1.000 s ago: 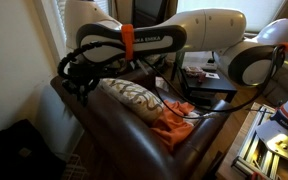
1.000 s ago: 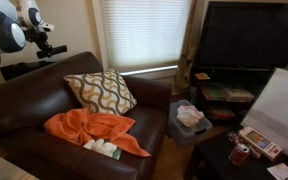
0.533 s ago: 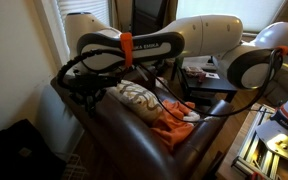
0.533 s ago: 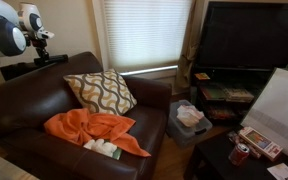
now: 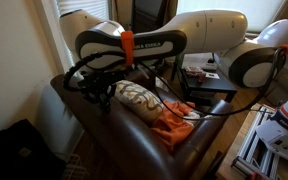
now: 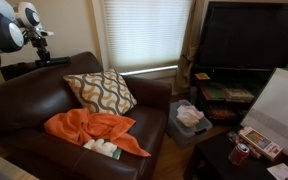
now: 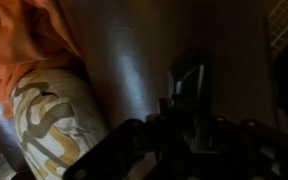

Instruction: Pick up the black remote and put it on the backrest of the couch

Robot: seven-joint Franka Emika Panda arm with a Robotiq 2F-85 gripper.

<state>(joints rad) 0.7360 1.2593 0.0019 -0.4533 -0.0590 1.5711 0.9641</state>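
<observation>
Next, my gripper lets go of the black remote on the brown leather backrest (image 5: 99,102) (image 7: 191,152), next to the patterned cushion.
The black remote (image 7: 191,82) shows in the wrist view as a slim dark oblong between my jaws, over the glossy brown leather. My gripper (image 7: 189,125) looks shut on it, though the picture is very dark. In both exterior views the gripper (image 5: 84,93) (image 6: 39,42) points down just above the backrest of the couch (image 5: 104,122) (image 6: 34,85) at its end, beside the window. The remote itself shows plainly in the second exterior view as a black oblong under my fingers, but is hard to make out in the first.
A patterned cushion (image 6: 99,92) (image 5: 134,97) leans on the backrest, with an orange cloth (image 6: 94,130) (image 5: 169,125) on the seat. A TV (image 6: 249,35), a basket (image 6: 189,118) and a cluttered table (image 6: 254,145) stand past the couch arm. Blinds (image 6: 144,35) hang behind.
The wrist has shifted sideways and has dropped a little toward the backrest top. Over the last half second it has kept moving.
</observation>
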